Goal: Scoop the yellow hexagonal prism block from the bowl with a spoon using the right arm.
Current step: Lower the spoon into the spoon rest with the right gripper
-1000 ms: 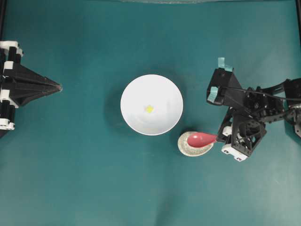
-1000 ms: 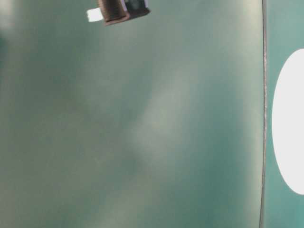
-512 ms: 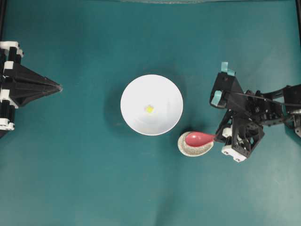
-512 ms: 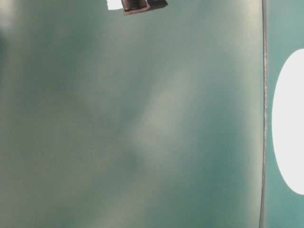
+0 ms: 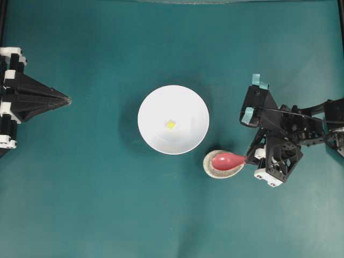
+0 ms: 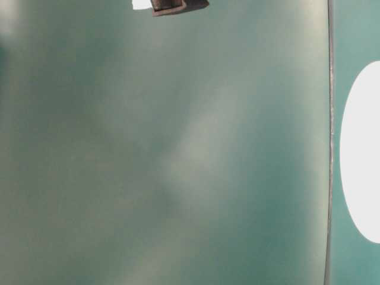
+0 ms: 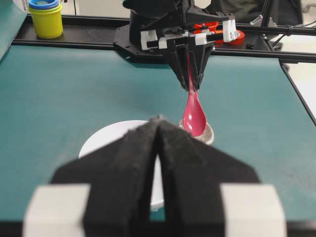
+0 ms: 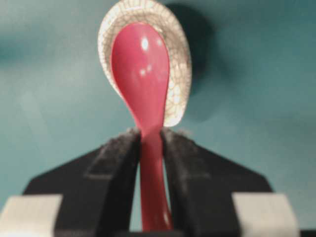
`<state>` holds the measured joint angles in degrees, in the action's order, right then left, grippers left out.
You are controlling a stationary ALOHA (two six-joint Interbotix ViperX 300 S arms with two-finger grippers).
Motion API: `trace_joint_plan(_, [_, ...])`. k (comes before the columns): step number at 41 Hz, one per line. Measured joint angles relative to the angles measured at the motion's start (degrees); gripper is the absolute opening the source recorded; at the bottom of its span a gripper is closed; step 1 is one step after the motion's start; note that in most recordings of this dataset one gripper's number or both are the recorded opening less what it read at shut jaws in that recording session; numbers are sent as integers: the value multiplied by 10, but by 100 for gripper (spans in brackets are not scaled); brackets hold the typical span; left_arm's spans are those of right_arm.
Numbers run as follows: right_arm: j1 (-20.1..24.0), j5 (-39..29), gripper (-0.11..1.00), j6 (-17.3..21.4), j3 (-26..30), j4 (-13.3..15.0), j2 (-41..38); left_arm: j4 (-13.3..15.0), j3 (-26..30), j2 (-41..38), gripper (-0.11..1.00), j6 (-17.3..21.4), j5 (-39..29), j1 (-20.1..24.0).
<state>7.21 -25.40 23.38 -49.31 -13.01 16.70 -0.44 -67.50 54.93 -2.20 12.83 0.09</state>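
Observation:
The spoon's neck is pinched by my right gripper from steeply above, so next I open, back away and take the spoon's handle (image 8: 153,192) at a flatter angle before scooping.
The tiny yellow hexagonal prism block (image 5: 170,124) lies near the middle of the white bowl (image 5: 188,107), which also shows as a white bowl (image 7: 106,140) in the left wrist view. The pink-red spoon (image 5: 228,159) rests its scoop in a small speckled dish (image 5: 215,170). My right gripper (image 5: 248,157) is to the right of the bowl. In the right wrist view the spoon (image 8: 140,69) runs back between the jaws of the right gripper (image 8: 150,134), whose fingertips press its handle on both sides. My left gripper (image 5: 67,100) sits shut at the far left, holding nothing.
The speckled dish (image 8: 177,64) lies just off the bowl's lower right rim. A stack of yellow and blue cups (image 7: 45,17) stands beyond the table's far corner. The table-level view shows only teal cloth, the bowl's edge (image 6: 362,154) and part of a gripper's body at the top.
The right arm has barely moved with the spoon. The spoon's scoop has settled lower onto the speckled dish. The left arm and the block have not moved.

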Motion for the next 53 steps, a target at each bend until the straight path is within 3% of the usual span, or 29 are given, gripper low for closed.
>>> trace_joint_plan(4, [0, 0, 45, -1, 1, 14, -1, 0, 0, 0, -1, 0, 0, -1])
trace_joint_plan(10, [0, 4, 55, -1, -3, 47, 0, -1, 0, 0, -1, -1, 0, 0])
trace_joint_plan(25, [0, 65, 56, -1, -26, 116, 29, 0, 0, -1, -1, -1, -1, 0])
trace_joint_plan(33, [1, 156, 56, 0, -47, 168, 54, 0, 0, -1, -1, -3, 0, 0])
trace_joint_plan(42, [1, 315, 56, -1, -83, 241, 63, 0, 0, -1, -1, -11, 0, -1])
trace_joint_plan(47, [0, 395, 55, -2, -113, 259, 64, 0, 0, -1, -1, -13, 0, -1])
trace_joint_plan(53, [-8, 475, 55, -2, -152, 262, 62, 0, 0, 0, -1, -13, 0, 0])
